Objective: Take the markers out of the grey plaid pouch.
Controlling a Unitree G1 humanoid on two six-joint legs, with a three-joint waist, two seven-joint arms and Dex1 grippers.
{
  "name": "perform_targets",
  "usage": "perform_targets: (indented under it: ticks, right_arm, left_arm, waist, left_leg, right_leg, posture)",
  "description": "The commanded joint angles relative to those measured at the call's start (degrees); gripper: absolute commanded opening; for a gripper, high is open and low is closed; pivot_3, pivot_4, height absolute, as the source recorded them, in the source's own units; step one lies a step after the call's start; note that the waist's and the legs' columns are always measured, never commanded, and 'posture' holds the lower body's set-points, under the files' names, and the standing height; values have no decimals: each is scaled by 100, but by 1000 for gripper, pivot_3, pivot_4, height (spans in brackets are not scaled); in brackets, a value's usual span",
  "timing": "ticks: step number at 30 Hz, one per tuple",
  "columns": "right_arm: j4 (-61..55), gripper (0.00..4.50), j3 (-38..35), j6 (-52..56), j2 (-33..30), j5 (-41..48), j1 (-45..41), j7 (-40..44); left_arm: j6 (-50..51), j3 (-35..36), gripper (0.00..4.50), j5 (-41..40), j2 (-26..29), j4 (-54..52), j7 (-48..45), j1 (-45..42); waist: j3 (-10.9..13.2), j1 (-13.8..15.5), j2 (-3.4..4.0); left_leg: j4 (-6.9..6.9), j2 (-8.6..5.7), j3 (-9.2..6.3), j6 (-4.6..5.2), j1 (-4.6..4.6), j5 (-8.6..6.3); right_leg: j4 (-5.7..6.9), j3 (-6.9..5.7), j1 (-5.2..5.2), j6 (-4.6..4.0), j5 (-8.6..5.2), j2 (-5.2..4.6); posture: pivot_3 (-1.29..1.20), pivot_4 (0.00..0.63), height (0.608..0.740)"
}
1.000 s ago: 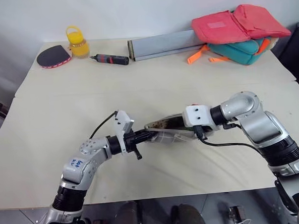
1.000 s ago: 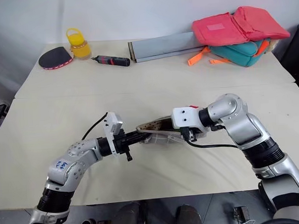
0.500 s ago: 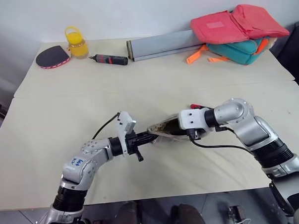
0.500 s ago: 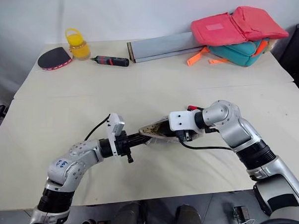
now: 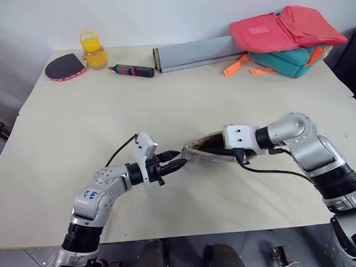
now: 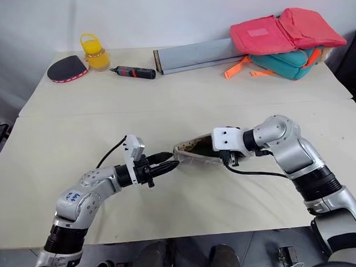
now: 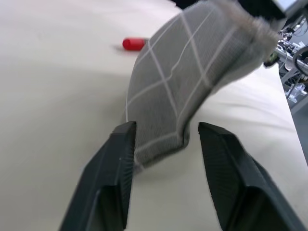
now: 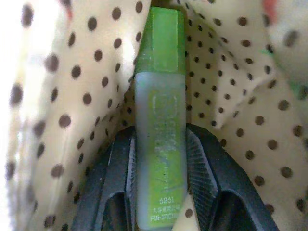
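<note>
My right gripper holds the green marker inside the pouch, and the pouch's corner sits loose in my open left gripper. Next, my left gripper pinches the pouch's corner (image 7: 177,140) first.
The grey plaid pouch (image 5: 203,149) lies in the middle of the table, its mouth gaping toward my right arm and showing dotted tan lining. My right gripper (image 8: 161,159) reaches into that mouth and is shut on the bright green marker (image 8: 161,96), which lies along the lining. My left gripper (image 5: 178,160) is open at the pouch's closed end (image 7: 192,82), one finger (image 7: 120,159) on each side with a gap to the fabric. A red marker cap (image 7: 134,44) lies on the table just beyond the pouch; its body is hidden.
Along the far edge lie a table-tennis paddle (image 5: 63,67), a yellow jar (image 5: 93,50), a black-and-red screwdriver (image 5: 131,70) and a long grey box (image 5: 192,53). A pink bag (image 5: 280,27) is stacked on a teal bag (image 5: 284,61) at the far right.
My left gripper, shut on the pouch's closed end before, has opened and let it go. The right gripper stays inside the pouch.
</note>
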Motion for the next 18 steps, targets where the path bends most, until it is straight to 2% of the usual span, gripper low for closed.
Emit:
perform_targets:
  ticks: [1,4,11,14,18]
  right_arm:
    - [-188,1088,-152,8,-14,96,-15,28]
    - [-125,1088,-128,-48,-25,53,-22,18]
    - [-105,1088,-103,-58,27,48,-38,-7]
    - [-91,1088,-100,-65,36,41,-42,-14]
    - [-78,1088,-97,-83,28,33,-25,-12]
  left_arm:
    - [-480,147,2020,-75,-165,-157,-139,-71]
    - [-488,334,2020,-357,-337,-223,-164,-140]
    - [-517,245,2020,-279,-145,-240,-513,-80]
    - [-541,199,1494,-232,-146,-145,-536,-92]
    - [-422,87,268,-268,-176,-173,-589,-92]
  waist:
    - [0,0,0]
    - [0,7,0]
    - [0,-2,0]
    - [0,-1,0]
    - [0,8,0]
  left_leg:
    - [0,0,0,0,0,0]
    - [1,0,-1,0,0,0]
    - [0,0,-1,0,0,0]
    - [0,0,0,0,0,0]
    - [1,-1,-1,0,0,0]
  right_leg:
    - [0,-1,0,0,0,0]
    - [-1,-2,0,0,0,-1]
    - [4,-4,0,0,0,1]
    - [3,-4,0,0,0,1]
    - [2,-4,2,0,0,0]
  posture:
    - [0,150,740]
    - [0,150,740]
    - [0,150,740]
    - [0,150,740]
    - [0,150,740]
